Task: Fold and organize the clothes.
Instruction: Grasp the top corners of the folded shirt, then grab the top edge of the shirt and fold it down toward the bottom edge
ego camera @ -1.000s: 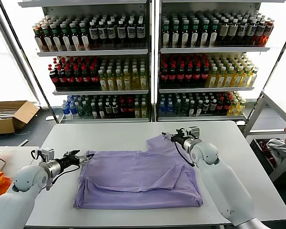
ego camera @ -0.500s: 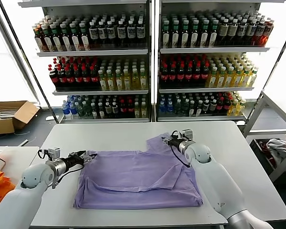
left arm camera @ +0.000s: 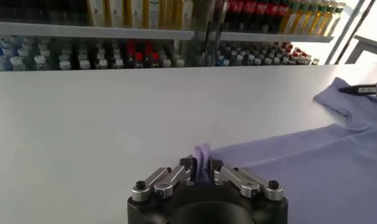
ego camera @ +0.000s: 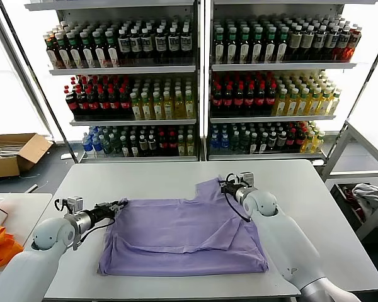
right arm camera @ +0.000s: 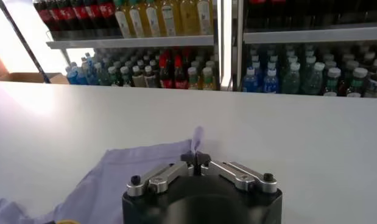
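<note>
My right gripper is to let go of the far sleeve just short of the lavender T-shirt's near corner (ego camera: pixel 259 254) on that gripper's side.
The lavender T-shirt (ego camera: pixel 183 233) lies spread on the white table (ego camera: pixel 315 207), partly folded, plain side up. My left gripper (ego camera: pixel 118 205) is shut on the shirt's far left corner; in the left wrist view (left arm camera: pixel 201 165) a tuft of lavender cloth (left arm camera: pixel 202 155) stands between the fingers. My right gripper (ego camera: pixel 225 184) is shut on the shirt's far right sleeve; in the right wrist view (right arm camera: pixel 195 157) a thin fold of cloth (right arm camera: pixel 196 139) sticks up from the closed jaws. The print and neck label are hidden.
Shelves of bottled drinks (ego camera: pixel 195 82) stand behind the table. A cardboard box (ego camera: pixel 12 153) sits on the floor at far left. Orange cloth (ego camera: pixel 0 245) lies on a side table at left. A metal rack (ego camera: pixel 359 163) stands at right.
Both grippers have come down, open, and closed on the shirt. The shirt's far edge has straightened a little.
</note>
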### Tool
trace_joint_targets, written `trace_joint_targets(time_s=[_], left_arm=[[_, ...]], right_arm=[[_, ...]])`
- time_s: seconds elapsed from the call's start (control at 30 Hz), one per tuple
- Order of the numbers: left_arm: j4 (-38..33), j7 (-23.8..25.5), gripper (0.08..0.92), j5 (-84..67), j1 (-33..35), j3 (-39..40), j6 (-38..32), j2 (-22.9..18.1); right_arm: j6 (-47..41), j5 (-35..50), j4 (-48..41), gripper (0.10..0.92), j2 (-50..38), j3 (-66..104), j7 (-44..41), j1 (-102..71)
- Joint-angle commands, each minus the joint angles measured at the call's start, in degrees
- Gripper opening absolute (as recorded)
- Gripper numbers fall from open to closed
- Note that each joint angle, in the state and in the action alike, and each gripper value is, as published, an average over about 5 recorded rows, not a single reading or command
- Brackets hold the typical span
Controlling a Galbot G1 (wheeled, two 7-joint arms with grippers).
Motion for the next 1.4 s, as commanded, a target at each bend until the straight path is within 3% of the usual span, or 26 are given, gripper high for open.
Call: trace_joint_targets(time_s=[0.03,0.13,0.3,0.6,0.8,1.07,1.4], left_arm=[[-0.95,-0.13,0.156,-1.03,-0.38,-0.69,0.18,0.26],[-3.34,-0.54,0.101,-1.66,0.49,-1.73,0.17,0.85],[-9.82,-1.45,0.088,-3.0,4.19,-5.67,-0.04,1.86],[-25.81,-4.16,0.087,-5.11,18.04,-13.21,0.09,4.76],[-32.04,-5.74,0.087,-2.71,28.38,-18.04,0.22,5.11],[-36.75,-4.67,0.087,0.6,41.71,-23.04,0.21,3.61],[-37.44,-4.16,0.087,8.27,45.97,-24.03,0.2,1.12]], right_arm=[[0.03,3.68,7.78,0.107,-0.58,0.35,1.5,-1.09],[0.02,5.62,11.58,0.107,-1.41,1.14,2.73,-2.44],[0.05,8.05,21.92,0.107,-4.83,3.02,4.58,-8.19],[0.04,12.89,42.73,0.107,-14.36,14.23,7.01,-26.21],[0.07,13.49,52.93,0.107,-18.0,24.9,6.44,-40.7],[0.53,9.23,57.65,0.107,-17.57,33.26,3.84,-60.03],[1.06,5.5,59.89,0.132,-14.45,33.77,2.57,-66.9]])
